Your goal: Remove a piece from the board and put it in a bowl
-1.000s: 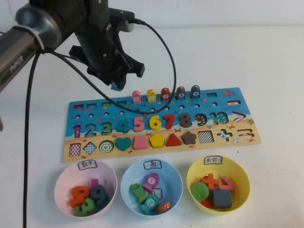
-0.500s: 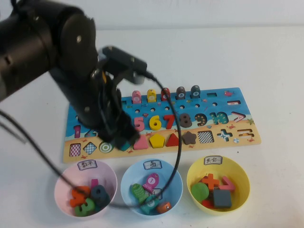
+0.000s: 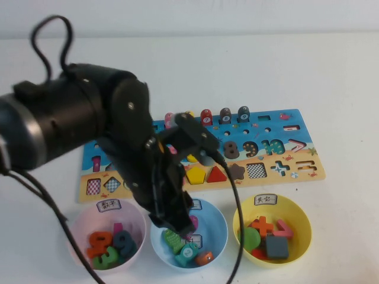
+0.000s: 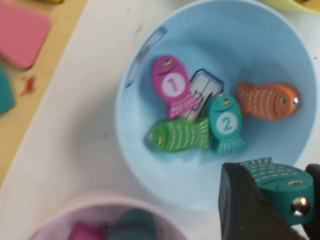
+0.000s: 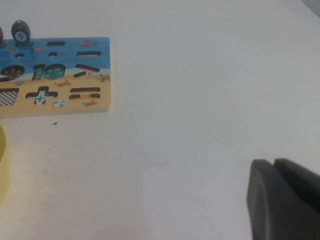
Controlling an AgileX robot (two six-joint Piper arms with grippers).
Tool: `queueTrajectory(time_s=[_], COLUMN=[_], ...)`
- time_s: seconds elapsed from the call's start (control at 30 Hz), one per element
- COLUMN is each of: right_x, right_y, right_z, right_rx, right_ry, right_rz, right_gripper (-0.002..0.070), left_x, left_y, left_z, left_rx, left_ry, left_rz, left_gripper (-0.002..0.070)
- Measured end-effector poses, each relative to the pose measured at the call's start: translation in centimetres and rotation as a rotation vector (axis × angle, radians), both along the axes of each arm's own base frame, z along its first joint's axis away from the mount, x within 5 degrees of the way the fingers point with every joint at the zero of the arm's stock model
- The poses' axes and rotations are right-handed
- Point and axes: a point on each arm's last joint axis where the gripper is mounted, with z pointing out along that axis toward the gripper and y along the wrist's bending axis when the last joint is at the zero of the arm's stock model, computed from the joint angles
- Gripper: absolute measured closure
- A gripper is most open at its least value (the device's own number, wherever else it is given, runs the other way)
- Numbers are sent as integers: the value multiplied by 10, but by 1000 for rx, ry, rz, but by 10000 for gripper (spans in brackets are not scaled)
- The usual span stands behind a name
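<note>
The robot's left gripper will release the teal fish piece, now just above the bowl's rim, in the light blue bowl (image 3: 202, 236) (image 4: 221, 82), between the orange fish and the pink fish.
My left gripper (image 3: 176, 223) hangs over the light blue bowl (image 3: 219, 225), shut on the teal fish piece (image 4: 278, 186). In the left wrist view the gripper (image 4: 275, 197) holds the piece just above the bowl's (image 4: 240, 40) rim. Inside the bowl lie a pink, a green, a teal and an orange fish. The board (image 3: 269, 128) lies behind the bowls, partly hidden by my left arm. My right gripper (image 5: 274, 167) is shut and empty above bare table, right of the board's end (image 5: 55, 75); it does not show in the high view.
A pink bowl (image 3: 76, 228) with number pieces stands left of the blue one. A yellow bowl (image 3: 300, 228) with shape pieces stands to its right. Red (image 3: 206, 116) and grey pegs (image 3: 225, 115) stand on the board's back row. White table lies open to the right.
My left arm has swung from behind the board, across it, toward the near side, carrying the teal piece. It now hangs over the blue bowl.
</note>
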Motion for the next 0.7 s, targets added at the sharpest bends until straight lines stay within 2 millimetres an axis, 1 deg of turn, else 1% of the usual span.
queueTrajectory(time_s=[0.13,0.23,0.4,0.7], right_x=[0,0,0,0], right_y=[0,0,0,0], right_z=[0,0,0,0], right_rx=[0,0,2,2], right_ry=[0,0,0,0], right_rz=[0,0,0,0], right_gripper=[694,694,694,694], left_x=[1,4,10,15], left_y=[-19,-27,-32,-37], left_z=[-17,-28,-44,-57], left_rx=[-3,-9,9,11], left_ry=[-15,-28,-16,-20], left_rz=[-59,-83,-96,-95], left_gripper=[476,476,476,476])
